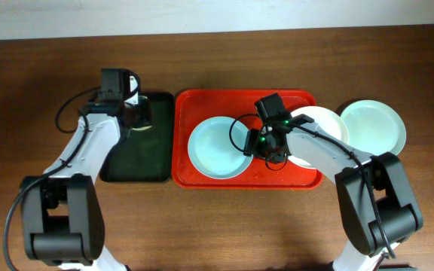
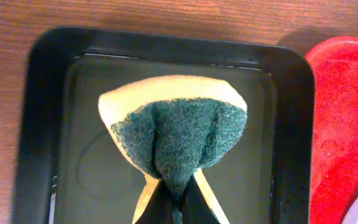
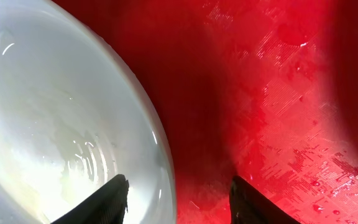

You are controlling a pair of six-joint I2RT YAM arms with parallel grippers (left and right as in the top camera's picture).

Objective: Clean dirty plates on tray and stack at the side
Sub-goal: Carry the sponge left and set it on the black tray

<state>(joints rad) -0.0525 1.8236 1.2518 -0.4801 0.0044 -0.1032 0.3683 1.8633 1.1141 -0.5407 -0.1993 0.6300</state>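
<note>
The robot's left gripper needs to set the sponge down in the black tray, near the black tray's edge (image 1: 125, 130) (image 2: 92, 177) away from the red tray.
The red tray (image 1: 239, 102) holds a mint-blue plate (image 1: 217, 148) on its left side. A white plate (image 1: 321, 124) lies at its right end, overlapping the rim. A second mint-blue plate (image 1: 373, 126) lies on the table right of the tray. My right gripper (image 1: 268, 149) is low over the tray between the first two plates. In the right wrist view it (image 3: 179, 180) is open astride the rim of a wet pale plate (image 3: 55, 112), and I cannot tell which plate. My left gripper (image 2: 178, 186) is shut on a green-and-yellow sponge (image 2: 179, 134).
A narrower black tray (image 1: 138, 162) lies left of the red tray; my left gripper (image 1: 143, 113) hangs over its far end. In the left wrist view the black tray (image 2: 166, 43) is under the sponge and the red tray's corner (image 2: 347, 124) is at the right.
</note>
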